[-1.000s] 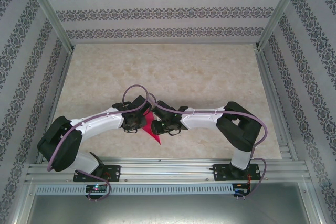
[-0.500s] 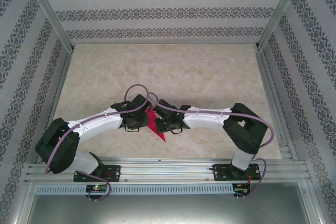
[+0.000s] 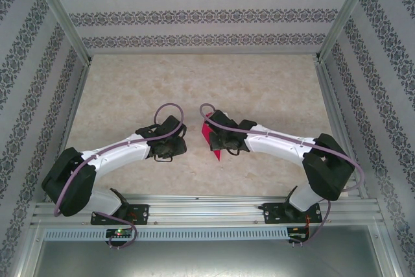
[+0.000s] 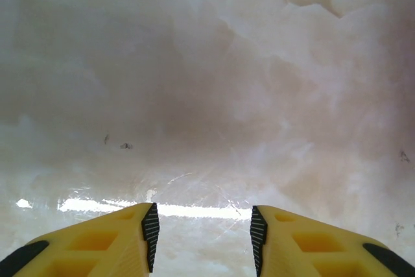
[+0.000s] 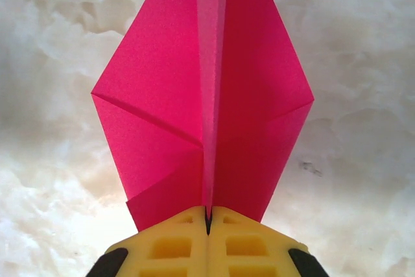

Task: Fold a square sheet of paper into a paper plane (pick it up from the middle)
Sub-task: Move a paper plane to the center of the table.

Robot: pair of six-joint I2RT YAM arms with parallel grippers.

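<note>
The robot's right fingers pinch the raised centre fold shallowly while a flap sticks out beside it, so they should open, go lower and pinch the crease deeper point(image 5: 208, 189).
The square sheet of paper is folded into a magenta-pink paper plane point(image 5: 162, 95) with a raised centre crease and two wings spread flat. My right gripper point(image 5: 208, 215) is shut on that crease at the plane's near end, and the nose points away from the camera. From above, the paper plane point(image 3: 209, 135) hangs at the tip of the right gripper point(image 3: 216, 142), just right of the table's middle. My left gripper point(image 4: 204, 225) stands open over bare marble with nothing between its fingers. In the top view the left gripper point(image 3: 171, 146) is a short gap to the left of the plane.
The beige marble table point(image 3: 259, 89) stretches behind both arms. Metal frame posts and patterned walls close it in at the left, right and back. An aluminium rail point(image 3: 207, 207) carrying the arm bases runs along the near edge.
The grippers met at the plane a second ago. The left gripper has let go and opened. The right arm has drawn away to the right with the plane.
</note>
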